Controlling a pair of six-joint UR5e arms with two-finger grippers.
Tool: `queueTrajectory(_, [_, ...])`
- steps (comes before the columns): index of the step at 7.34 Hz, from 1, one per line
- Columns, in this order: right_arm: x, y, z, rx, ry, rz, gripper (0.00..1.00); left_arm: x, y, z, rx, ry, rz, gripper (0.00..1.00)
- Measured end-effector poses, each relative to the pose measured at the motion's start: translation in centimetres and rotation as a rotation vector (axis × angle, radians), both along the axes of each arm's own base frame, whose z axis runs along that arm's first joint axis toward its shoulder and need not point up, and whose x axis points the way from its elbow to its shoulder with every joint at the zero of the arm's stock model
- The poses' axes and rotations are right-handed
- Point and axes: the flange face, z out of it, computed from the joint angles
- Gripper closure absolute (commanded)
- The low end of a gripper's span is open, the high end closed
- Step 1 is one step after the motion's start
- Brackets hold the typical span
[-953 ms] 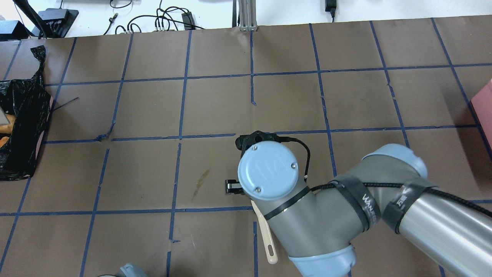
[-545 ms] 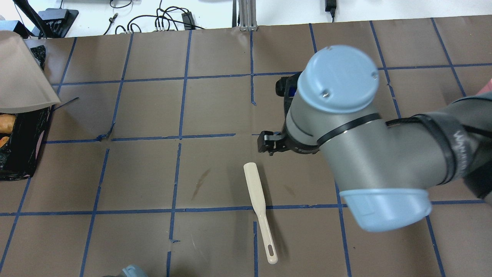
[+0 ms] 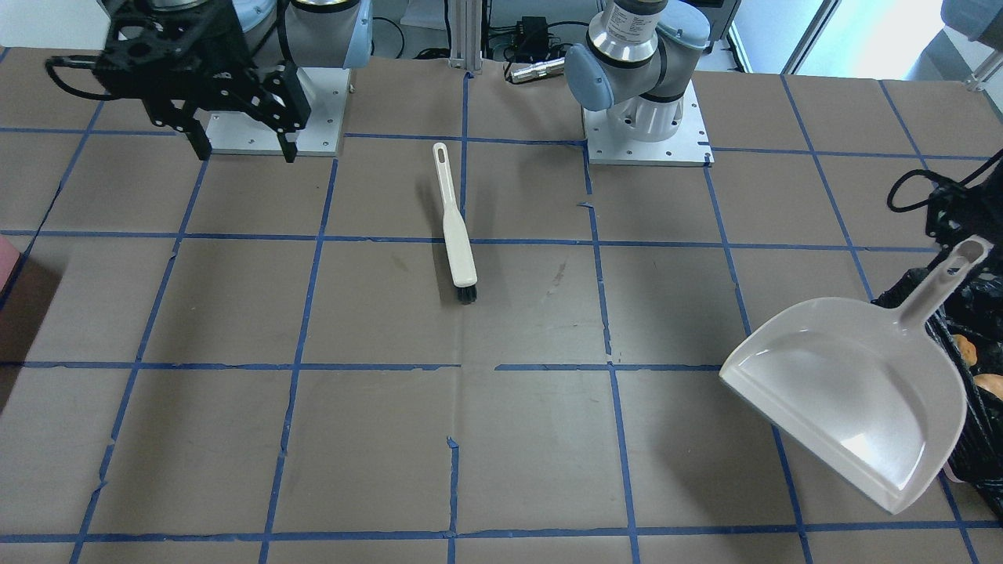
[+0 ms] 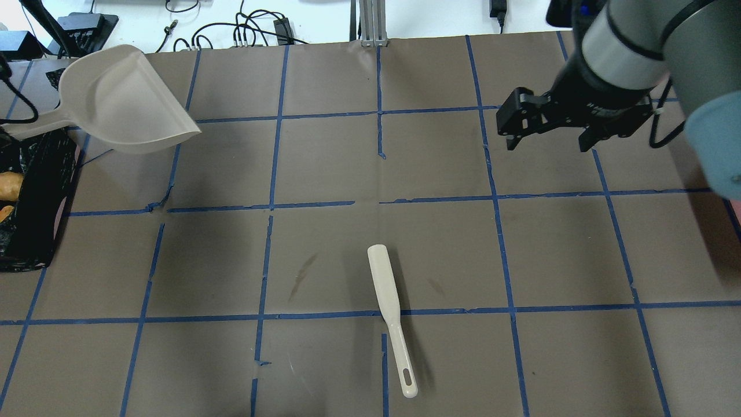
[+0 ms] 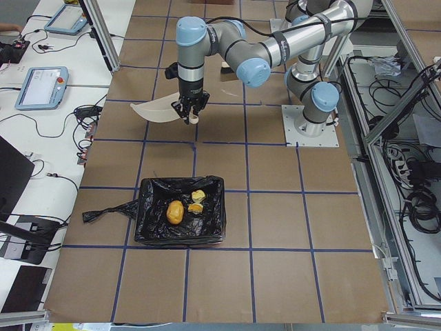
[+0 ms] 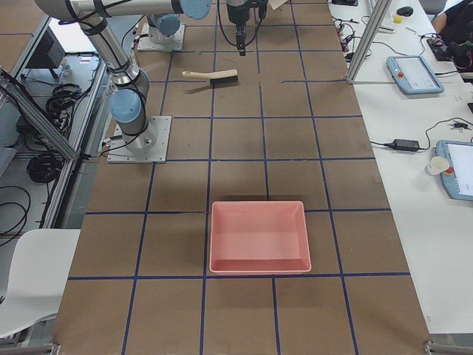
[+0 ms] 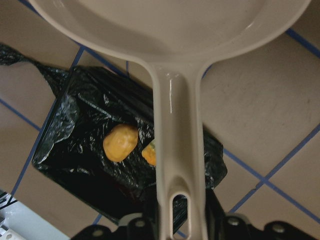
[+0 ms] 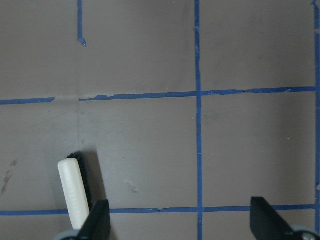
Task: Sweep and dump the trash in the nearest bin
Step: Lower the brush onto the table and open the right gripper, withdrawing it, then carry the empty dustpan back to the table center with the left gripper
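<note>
Next, my left gripper releases the beige dustpan on the short blue tape line (image 3: 443, 464) past the brush's bristles. The dustpan is held in the air beside the bin.
The trash lies in the bin (image 5: 148, 207), a black-bag-lined container: a tan potato-like lump (image 5: 174, 212) and two pale apple-like chunks (image 5: 198, 200). The lump (image 7: 120, 142) and the bin (image 7: 75, 130) also show in the left wrist view. My left gripper (image 7: 175, 222) is shut on the handle of a beige dustpan (image 4: 124, 98), held empty in the air beside the bin (image 4: 35, 191). My right gripper (image 4: 546, 145) is open and empty, raised at the far right. A beige brush (image 4: 388, 301) lies flat on the table in the middle.
A pink box (image 6: 259, 237) stands on the table at my right end. Both arm bases (image 3: 646, 117) are bolted at the robot's edge. Cables and devices lie beyond the far edge (image 4: 243, 35). Blue tape lines grid the brown table.
My right arm has risen from over the brush and swung away to the far right. The brush has stayed put. The dustpan has come into view on the left, beside the bin.
</note>
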Motion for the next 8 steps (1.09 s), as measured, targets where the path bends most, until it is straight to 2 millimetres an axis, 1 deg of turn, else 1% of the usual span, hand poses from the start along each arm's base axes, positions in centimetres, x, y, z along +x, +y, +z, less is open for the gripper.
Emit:
queueTrajectory(1, [-1.2, -1.3, 1.2, 0.012, -0.011, -0.018, 0.0, -3.2, -1.4, -1.7, 0.001, 0.037, 0.051, 0.99])
queueTrajectory(2, [-1.6, -2.5, 1.8, 0.023, -0.022, -0.026, 0.0, -6.3, -2.7, -3.1, -0.005, 0.062, 0.119, 0.99])
queueTrajectory(3, [-1.9, -3.8, 1.8, 0.038, -0.022, -0.031, 0.0, -10.0, -3.9, -4.3, -0.015, 0.079, 0.205, 0.99])
queueTrajectory(4, [-2.0, -4.5, 1.3, 0.061, -0.018, -0.037, 0.0, -14.0, -4.7, -5.4, -0.019, 0.092, 0.286, 0.99])
queueTrajectory(7, [-2.3, -4.3, -0.4, 0.131, 0.024, -0.046, 0.0, -24.9, -5.7, -8.5, -0.03, 0.167, 0.467, 0.99])
queueTrajectory(8, [-2.2, -3.8, -1.7, 0.182, 0.028, -0.056, 0.0, -28.5, -5.9, -9.7, -0.04, 0.188, 0.503, 0.99])
